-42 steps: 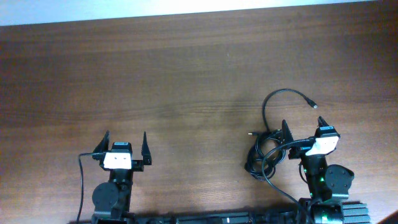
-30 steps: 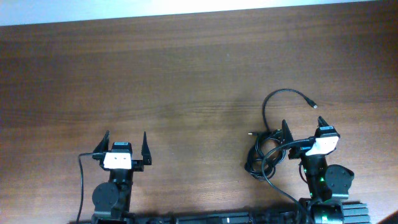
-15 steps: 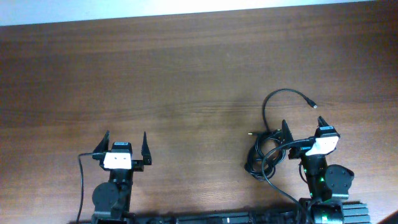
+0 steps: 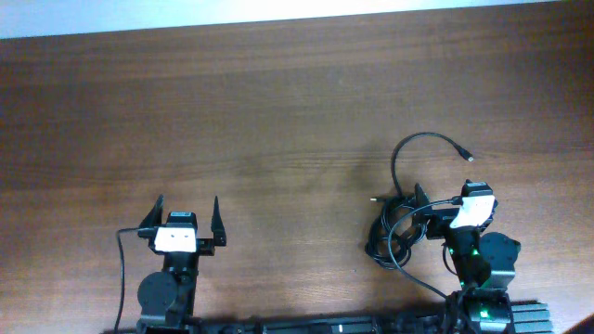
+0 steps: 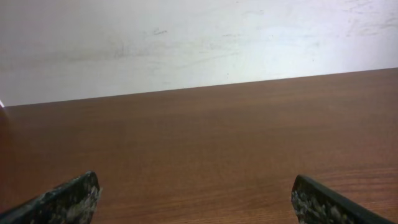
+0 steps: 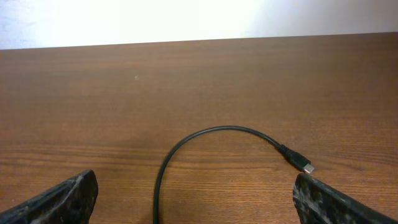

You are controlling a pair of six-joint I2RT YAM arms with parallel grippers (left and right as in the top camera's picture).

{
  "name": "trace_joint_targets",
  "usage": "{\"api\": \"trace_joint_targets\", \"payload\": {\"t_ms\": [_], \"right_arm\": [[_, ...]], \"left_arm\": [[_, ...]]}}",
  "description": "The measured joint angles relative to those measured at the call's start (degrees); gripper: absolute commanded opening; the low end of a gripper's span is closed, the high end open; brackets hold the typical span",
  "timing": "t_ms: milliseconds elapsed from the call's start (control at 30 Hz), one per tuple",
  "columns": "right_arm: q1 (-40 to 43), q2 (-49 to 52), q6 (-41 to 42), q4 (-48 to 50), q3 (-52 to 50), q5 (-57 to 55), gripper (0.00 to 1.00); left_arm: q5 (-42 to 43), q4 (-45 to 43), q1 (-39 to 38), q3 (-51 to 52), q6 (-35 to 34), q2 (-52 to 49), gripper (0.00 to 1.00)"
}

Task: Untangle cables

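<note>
I need to close my left gripper on the coiled loops at the middle [image 4: 381,234] of the black bundle, away from the end where the cable arcs off.
The cables [image 4: 393,234] lie as a knotted black bundle on the wooden table, just left of my right arm. One cable arcs away from the bundle [image 4: 415,138] and ends in a small metal-tipped plug [image 4: 469,156]. My right gripper [image 4: 442,195] is open and empty, right beside the bundle. In the right wrist view the arc [image 6: 214,130] and its plug [image 6: 304,166] lie ahead of the open fingers [image 6: 195,206]. My left gripper [image 4: 187,204] is open and empty at the front left, far from the cables; its view shows only its fingers [image 5: 196,205], bare table and the pale wall.
The brown wooden table [image 4: 278,111] reaches to a pale wall at its far edge [image 4: 297,20]. A thicker black wire [image 4: 122,269] runs from the left gripper's wrist. Both arm bases stand at the front edge.
My right gripper has shifted slightly left and toward the bundle. The left arm and the cables have not moved.
</note>
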State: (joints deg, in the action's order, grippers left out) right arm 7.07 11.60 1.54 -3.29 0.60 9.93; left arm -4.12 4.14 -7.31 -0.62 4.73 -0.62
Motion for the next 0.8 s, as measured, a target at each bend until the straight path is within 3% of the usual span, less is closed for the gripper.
{"api": "trace_joint_targets", "payload": {"t_ms": [567, 800], "right_arm": [[0.00, 0.00, 0.00, 0.02, 0.00, 0.00, 0.99], [-0.02, 0.11, 0.00, -0.02, 0.00, 0.00, 0.99]], "left_arm": [[-0.02, 0.59, 0.00, -0.39, 0.00, 0.00, 0.99], [-0.87, 14.40, 0.00, -17.09, 0.15, -3.85, 0.99]]}}
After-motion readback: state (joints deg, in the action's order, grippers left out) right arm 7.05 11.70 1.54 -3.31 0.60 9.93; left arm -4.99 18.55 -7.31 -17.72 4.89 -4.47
